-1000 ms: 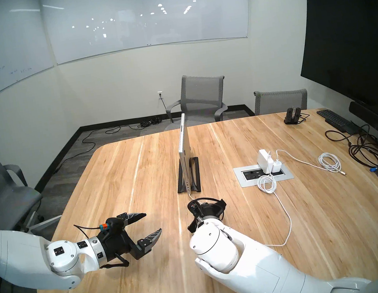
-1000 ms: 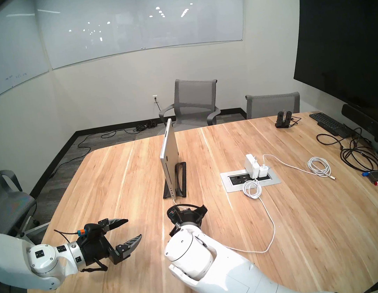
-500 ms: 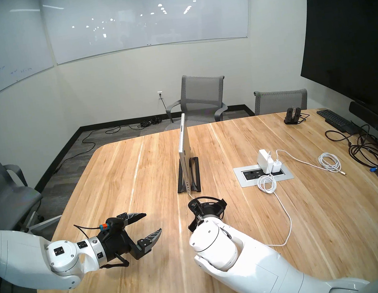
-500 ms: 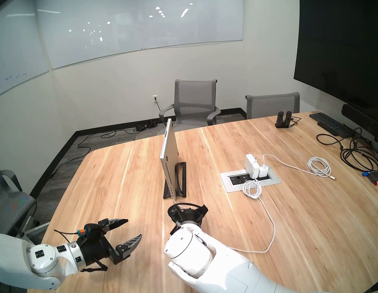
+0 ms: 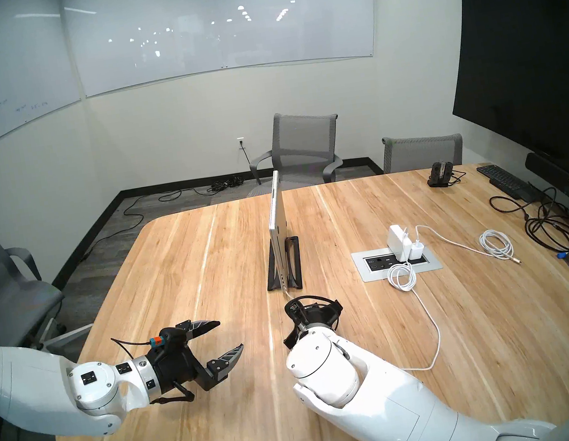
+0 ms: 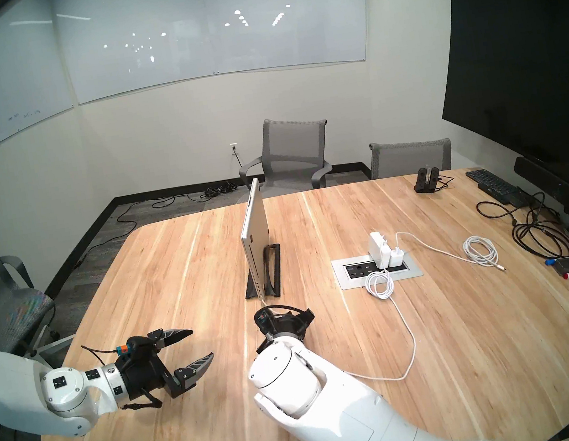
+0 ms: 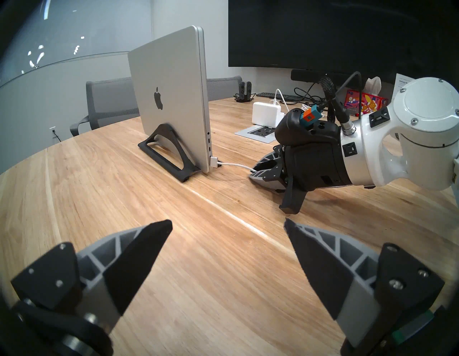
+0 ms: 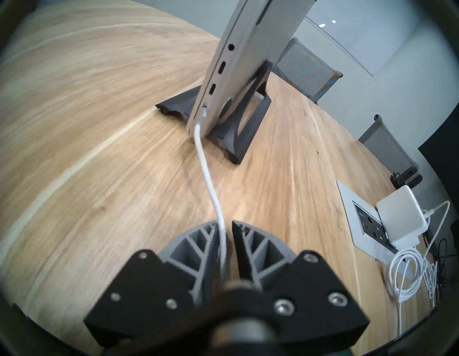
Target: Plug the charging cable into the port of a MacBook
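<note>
My right gripper will open, move forward and grip closer to the connector point(image 8: 200, 146), because a long, bendy piece of the charging cable lies between it and the connector.
The silver MacBook point(image 5: 278, 223) point(image 7: 171, 99) stands on edge in a black stand point(image 7: 169, 159) at mid-table. The white charging cable point(image 8: 206, 169) has its squarish connector point(image 7: 214, 161) point(image 8: 204, 111) seated in the lowest port on the MacBook's near edge. From there the cable runs back between the fingers of my right gripper point(image 8: 226, 222) point(image 7: 253, 172), low over the table. Those fingers stand slightly apart, with a gap beside the cable, which lies against one pad. My left gripper point(image 5: 231, 334) point(image 7: 227, 221) hovers wide open and empty, left of the right one.
A white power adapter point(image 5: 396, 236) sits in the table's outlet plate point(image 5: 364, 272), right of the MacBook. A coiled white cable point(image 5: 496, 243), black cables point(image 5: 549, 230) and a black keyboard point(image 5: 505, 179) lie at far right. Grey chairs point(image 5: 305, 149) ring the table.
My right gripper has opened slightly. The cable stays in the port. The left arm has not moved.
</note>
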Tool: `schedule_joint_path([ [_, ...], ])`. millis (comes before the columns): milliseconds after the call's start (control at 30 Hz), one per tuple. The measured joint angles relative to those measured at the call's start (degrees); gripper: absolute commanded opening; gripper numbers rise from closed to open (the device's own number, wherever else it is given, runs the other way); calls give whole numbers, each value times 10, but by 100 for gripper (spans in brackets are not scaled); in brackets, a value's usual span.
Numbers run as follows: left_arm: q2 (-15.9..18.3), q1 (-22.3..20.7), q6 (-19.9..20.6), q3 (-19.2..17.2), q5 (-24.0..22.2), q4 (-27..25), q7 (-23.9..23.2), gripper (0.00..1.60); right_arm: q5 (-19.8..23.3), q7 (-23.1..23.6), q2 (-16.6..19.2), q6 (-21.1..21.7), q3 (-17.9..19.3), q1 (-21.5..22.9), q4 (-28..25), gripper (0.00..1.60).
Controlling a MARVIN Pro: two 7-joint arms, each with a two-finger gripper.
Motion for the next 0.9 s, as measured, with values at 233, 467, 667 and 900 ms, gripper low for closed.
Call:
schedule_joint_path([
  [233,0,0,0,0,0,0,0,160,-3,-3,1,-3,-3,-4,-7,111],
  [467,0,0,0,0,0,0,0,160,-8,-5,1,-5,-5,-7,-9,144],
  [667,0,0,0,0,0,0,0,160,-12,-8,1,-7,-4,-7,-13,160],
  [900,0,0,0,0,0,0,0,160,-12,-8,1,-9,-4,-7,-14,80],
])
